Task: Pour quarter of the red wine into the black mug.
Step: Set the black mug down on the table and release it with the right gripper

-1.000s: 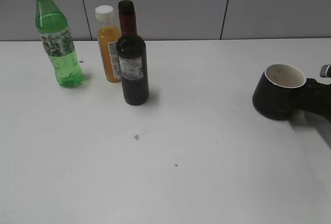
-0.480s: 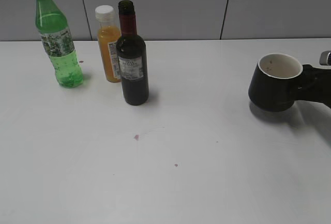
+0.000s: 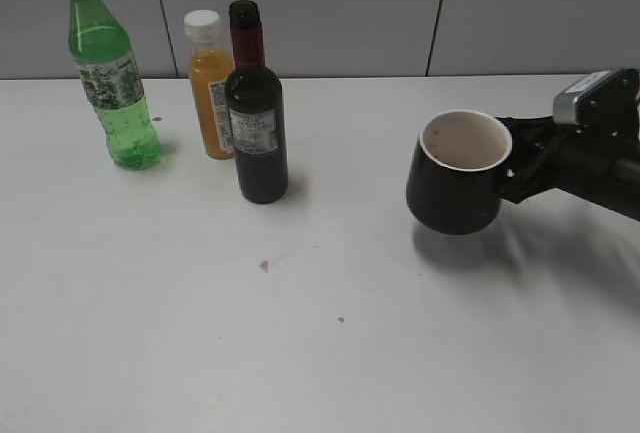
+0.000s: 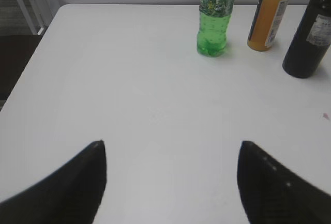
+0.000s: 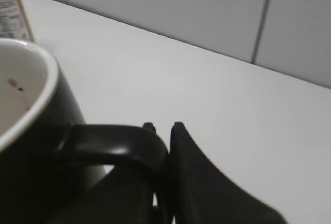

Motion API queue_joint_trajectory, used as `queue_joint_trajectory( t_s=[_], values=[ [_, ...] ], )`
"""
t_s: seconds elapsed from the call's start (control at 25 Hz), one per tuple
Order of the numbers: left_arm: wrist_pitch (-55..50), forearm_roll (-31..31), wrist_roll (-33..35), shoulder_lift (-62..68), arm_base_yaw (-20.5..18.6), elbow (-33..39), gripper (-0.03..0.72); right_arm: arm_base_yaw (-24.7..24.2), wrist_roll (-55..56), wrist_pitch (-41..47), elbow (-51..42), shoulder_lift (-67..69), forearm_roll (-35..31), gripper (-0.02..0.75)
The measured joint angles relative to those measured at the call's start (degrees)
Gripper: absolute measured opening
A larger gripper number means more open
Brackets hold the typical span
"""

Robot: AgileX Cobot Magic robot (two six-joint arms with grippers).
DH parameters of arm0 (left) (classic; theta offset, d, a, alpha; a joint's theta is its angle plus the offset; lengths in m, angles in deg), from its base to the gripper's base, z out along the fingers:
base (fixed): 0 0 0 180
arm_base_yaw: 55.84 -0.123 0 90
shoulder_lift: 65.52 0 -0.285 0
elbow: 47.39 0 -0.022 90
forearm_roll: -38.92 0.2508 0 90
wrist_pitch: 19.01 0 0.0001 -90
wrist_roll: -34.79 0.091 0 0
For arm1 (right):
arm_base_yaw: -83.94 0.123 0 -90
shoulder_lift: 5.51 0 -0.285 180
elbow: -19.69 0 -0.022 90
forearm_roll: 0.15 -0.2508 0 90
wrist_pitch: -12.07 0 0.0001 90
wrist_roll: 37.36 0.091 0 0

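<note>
Next, I set the black mug down with my right gripper on the white table [image 3: 319, 291], between the small red drops.
The red wine bottle [image 3: 256, 113] is dark glass with a maroon neck and no cap. It stands upright left of centre, and shows at the far right of the left wrist view [image 4: 309, 32]. The black mug [image 3: 456, 175] has a white inside and is empty except for small specks. My right gripper [image 3: 520, 165] is shut on its handle [image 5: 111, 144] and holds it just above the table, right of the bottle. The mug's rim shows in the right wrist view [image 5: 36, 102]. My left gripper [image 4: 170, 146] is open and empty above bare table.
A green plastic bottle [image 3: 110, 73] and an orange juice bottle [image 3: 210, 88] stand behind and left of the wine bottle. Small red drops [image 3: 264, 265] mark the white table [image 3: 300, 353]. A grey panelled wall stands behind.
My right gripper has carried the black mug leftward toward the table's middle and lifted it slightly. The bottles have not moved.
</note>
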Motion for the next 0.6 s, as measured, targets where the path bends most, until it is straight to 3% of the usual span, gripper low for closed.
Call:
queue_joint_trajectory(
  t_s=[0.24, 0.44, 0.6],
  values=[
    [0.0, 0.0, 0.0, 0.0, 0.0, 0.0, 0.589, 9.1, 7.6, -0.1, 7.7, 0.6, 7.4, 0.048],
    [0.0, 0.0, 0.0, 0.0, 0.0, 0.0, 0.589, 13.2, 19.1, -0.4, 20.5, 6.6, 22.9, 0.048],
    [0.0, 0.0, 0.0, 0.0, 0.0, 0.0, 0.589, 16.5, 23.4, -0.4, 27.3, 10.7, 28.2, 0.048]
  ],
)
